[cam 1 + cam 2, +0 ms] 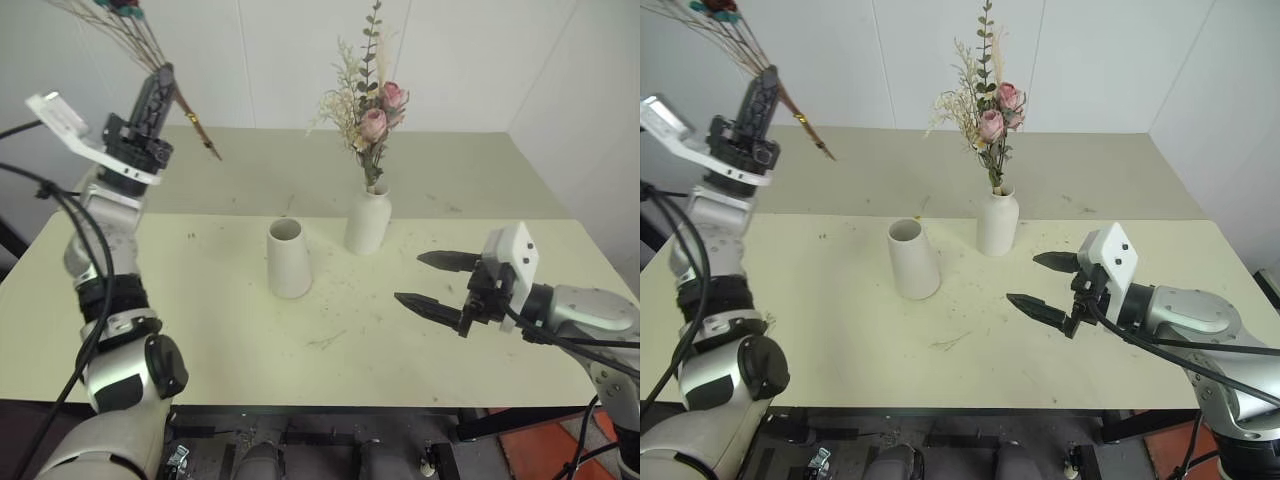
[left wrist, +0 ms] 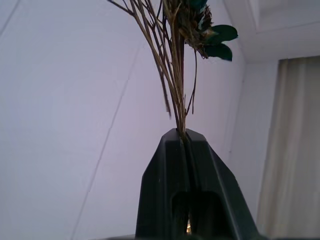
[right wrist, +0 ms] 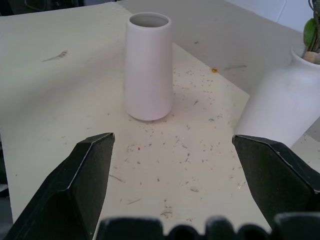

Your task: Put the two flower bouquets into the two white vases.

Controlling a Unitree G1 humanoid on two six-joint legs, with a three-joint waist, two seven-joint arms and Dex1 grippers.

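I need to use my left gripper to release the dried bouquet inside the opening of the empty tapered white vase (image 1: 285,229).
High over the table's left side, my left gripper (image 1: 163,80) is shut on the thin brown stems of the dried bouquet (image 1: 195,125), which point up and away; in the left wrist view the stems (image 2: 172,75) rise from between the closed fingertips (image 2: 170,150). The pink rose bouquet (image 1: 370,110) stands in the bottle-shaped white vase (image 1: 368,215) at the table's middle. Just left of it stands the plain tapered white vase (image 1: 288,258), upright and with nothing in it. My right gripper (image 1: 430,280) hovers open over the table's right side, facing both vases (image 3: 148,65).
The pale table (image 1: 200,330) is dusted with small dry crumbs around the vases. White walls close the back and right. The table's front edge lies near the robot, and its right edge is close behind my right arm.
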